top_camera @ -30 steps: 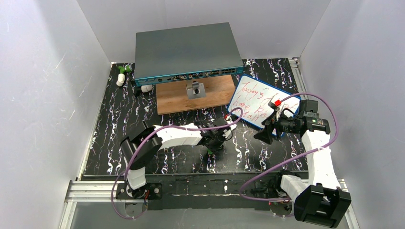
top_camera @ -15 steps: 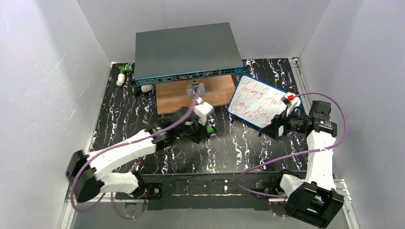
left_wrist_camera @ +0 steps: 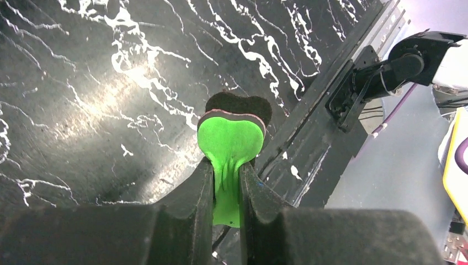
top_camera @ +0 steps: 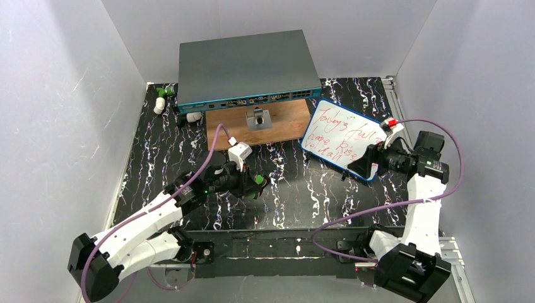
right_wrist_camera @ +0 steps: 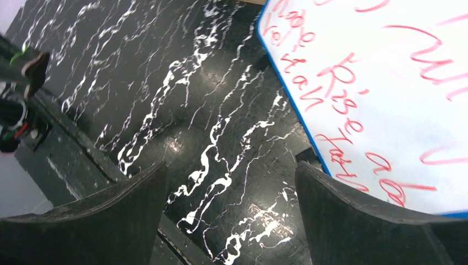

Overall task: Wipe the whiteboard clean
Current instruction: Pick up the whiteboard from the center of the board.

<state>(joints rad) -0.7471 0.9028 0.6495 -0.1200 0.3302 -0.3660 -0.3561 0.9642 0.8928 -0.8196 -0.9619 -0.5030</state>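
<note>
The robot's right gripper will next close on the whiteboard's short blue edge (top_camera: 378,168) (right_wrist_camera: 453,214), the one farthest from the wooden board, to hold the whiteboard.
The whiteboard (top_camera: 340,136), blue-framed with red handwriting, lies tilted at the right of the black marbled mat; its near-left corner (right_wrist_camera: 381,77) fills the upper right of the right wrist view. My right gripper (top_camera: 358,165) (right_wrist_camera: 230,168) hovers open over the mat at the board's near edge, with nothing between its fingers. My left gripper (top_camera: 255,184) (left_wrist_camera: 226,168) is at mid-mat, well left of the board. It is shut on a green foam eraser (left_wrist_camera: 230,135) with a dark felt face, squeezed thin between the fingers.
A grey-teal network switch box (top_camera: 246,66) stands at the back. In front of it lies a brown wooden board (top_camera: 230,131) carrying a small metal part (top_camera: 257,118). Small white and green pieces (top_camera: 161,98) lie at the back left. A metal rail (top_camera: 284,251) runs along the near edge.
My left arm swung out to the left, bringing its gripper and the eraser back left and up, away from the whiteboard. My right gripper drew slightly right along the board's near edge.
</note>
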